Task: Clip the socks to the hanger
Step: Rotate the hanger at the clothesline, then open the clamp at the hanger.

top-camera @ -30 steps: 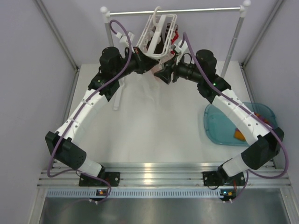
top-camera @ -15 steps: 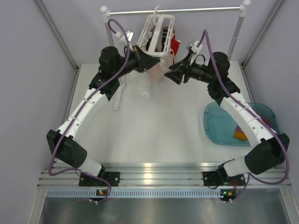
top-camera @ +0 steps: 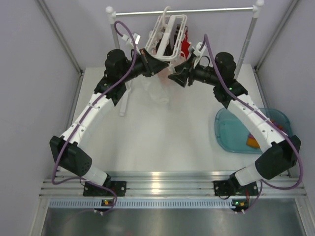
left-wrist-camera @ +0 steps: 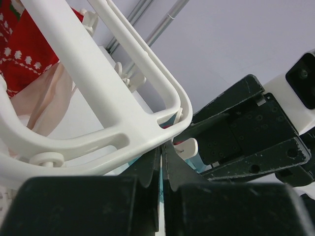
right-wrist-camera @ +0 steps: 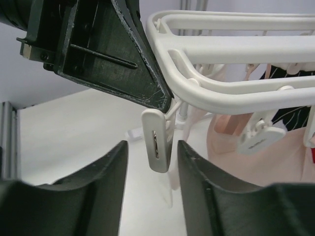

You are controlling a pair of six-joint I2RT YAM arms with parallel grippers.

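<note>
My left gripper needs to open and close around the clip at the hanger's near corner (right-wrist-camera: 158, 141), as the white clip dangles beside its shut fingers.
The white slatted hanger (top-camera: 167, 32) hangs from the rail, with a red sock (top-camera: 184, 47), a pale pink sock (right-wrist-camera: 275, 157) and a dark sock (right-wrist-camera: 290, 115) clipped on it. My left gripper (top-camera: 164, 66) is shut with its fingertips against the hanger's near corner (left-wrist-camera: 147, 125). A thin white sock (top-camera: 158, 92) also hangs from the hanger. My right gripper (right-wrist-camera: 152, 145) is open, its fingers (right-wrist-camera: 106, 167) on either side of a dangling white clip (right-wrist-camera: 160, 142) without touching it. The right gripper (top-camera: 173, 78) faces the left one under the hanger.
A silver rail (top-camera: 197, 10) on white posts (top-camera: 248, 39) spans the back. A blue tray (top-camera: 224, 132) at the right holds more socks, one of them orange (top-camera: 252, 142). A white post (top-camera: 123, 101) stands behind the left arm. Grey walls close in both sides.
My right gripper drew back to the right, then came in again under the hanger around the clip. The hanger swung slightly. The left gripper shifted a little right.
</note>
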